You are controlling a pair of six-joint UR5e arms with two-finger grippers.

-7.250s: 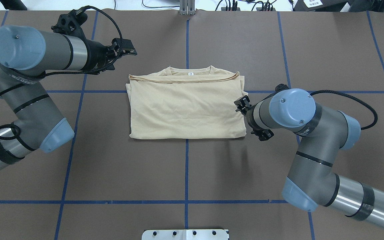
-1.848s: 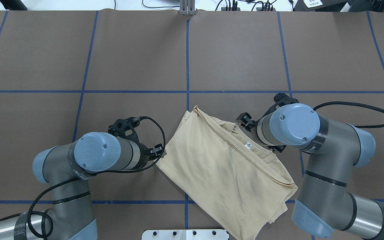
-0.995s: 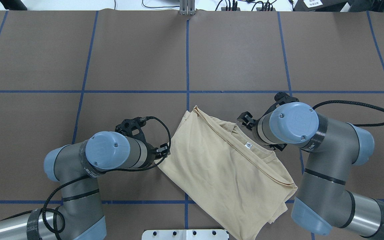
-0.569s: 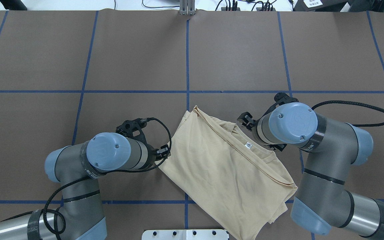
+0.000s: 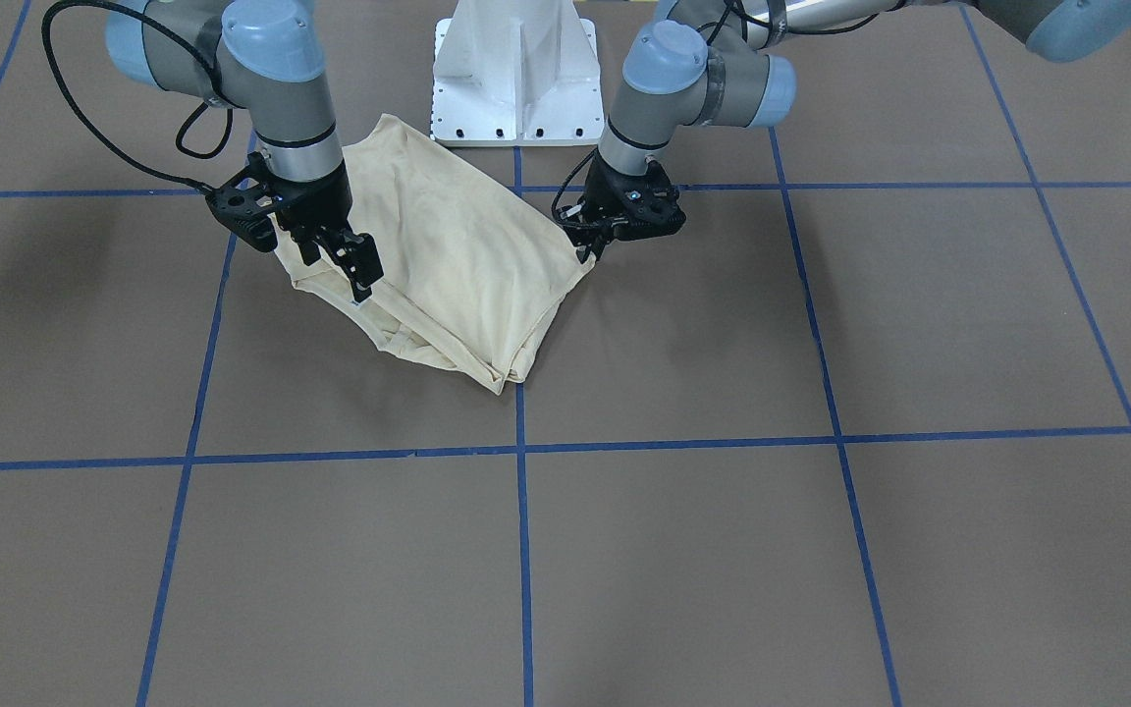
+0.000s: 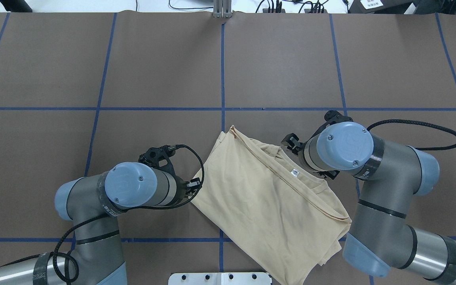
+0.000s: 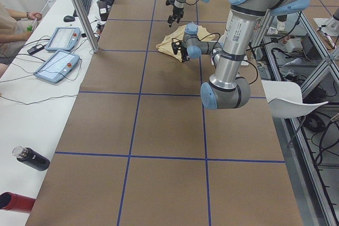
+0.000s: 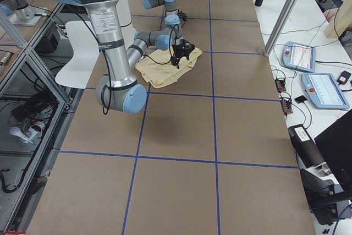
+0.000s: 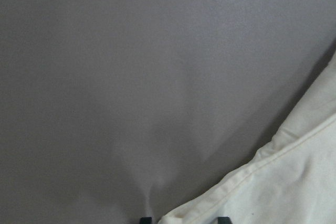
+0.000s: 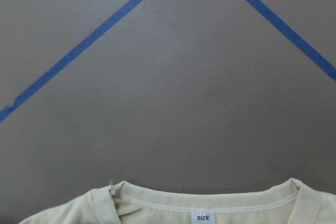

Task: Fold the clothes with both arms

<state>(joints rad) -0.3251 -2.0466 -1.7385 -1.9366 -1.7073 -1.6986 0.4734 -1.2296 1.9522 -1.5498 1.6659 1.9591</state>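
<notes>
Next, my left gripper lets go of the shirt's corner on the blue tape line ahead of the shirt (image 5: pixel 627 450), between the tape crossings.
The pale cream-yellow shirt (image 6: pixel 267 206) lies folded and turned diagonally on the brown table, close to the robot's base. It also shows in the front view (image 5: pixel 457 245). Its print is hidden. My left gripper (image 5: pixel 587 247) is down at the shirt's left corner (image 6: pixel 197 194). In the left wrist view its two fingertips (image 9: pixel 146 219) stand apart with the shirt's hem (image 9: pixel 273 153) between them. My right gripper (image 5: pixel 340 263) hangs open just over the collar. The right wrist view shows the collar and its white size tag (image 10: pixel 202 217), with no fingers in view.
The white pedestal base (image 5: pixel 516 69) stands right behind the shirt, and the shirt's near corner reaches its plate (image 6: pixel 220 278). Blue tape lines (image 6: pixel 222 71) grid the table. Operators' tablets (image 7: pixel 63 38) and a bottle (image 7: pixel 32 158) lie along the far side.
Since 7.2 s ago the shirt has moved from the table's middle toward the base and turned diagonally. The left arm has come in to its left corner. Over the last second both grippers barely shift.
</notes>
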